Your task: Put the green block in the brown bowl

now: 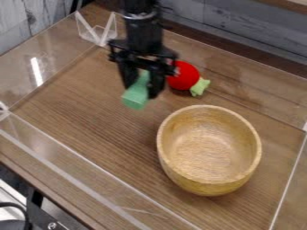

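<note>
I will release the green block on the bottom of the brown bowl [221,161], near its middle.
The green block [136,92] hangs in the air above the wooden table, tilted end-down, with my gripper [145,78] shut on its upper end. My black arm comes down from the top of the camera view with the gripper pointing straight down. The brown bowl [209,149], a large light-tan wooden bowl with a thick rim, stands empty to the lower right of the block, a short way off.
A red ball [185,76] with a small pale-green piece [202,87] stuck to it lies just right of my gripper, partly behind a finger. Clear plastic walls [48,144] fence the table on the left and front.
</note>
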`<act>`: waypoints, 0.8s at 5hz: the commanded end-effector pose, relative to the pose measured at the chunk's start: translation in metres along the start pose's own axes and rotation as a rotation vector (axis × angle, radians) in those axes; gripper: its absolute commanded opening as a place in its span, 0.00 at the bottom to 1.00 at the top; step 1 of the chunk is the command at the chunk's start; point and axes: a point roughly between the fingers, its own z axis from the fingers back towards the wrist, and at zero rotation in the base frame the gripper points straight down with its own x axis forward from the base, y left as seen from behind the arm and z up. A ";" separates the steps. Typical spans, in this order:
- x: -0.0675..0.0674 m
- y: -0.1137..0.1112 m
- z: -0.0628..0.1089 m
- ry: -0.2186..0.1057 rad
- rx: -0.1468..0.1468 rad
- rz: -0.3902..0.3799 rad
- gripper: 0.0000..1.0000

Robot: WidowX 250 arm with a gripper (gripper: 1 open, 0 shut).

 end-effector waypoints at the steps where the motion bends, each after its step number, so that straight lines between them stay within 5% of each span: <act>1: 0.005 -0.039 0.018 -0.085 -0.006 -0.061 0.00; 4: -0.014 -0.129 -0.022 -0.055 -0.005 -0.184 0.00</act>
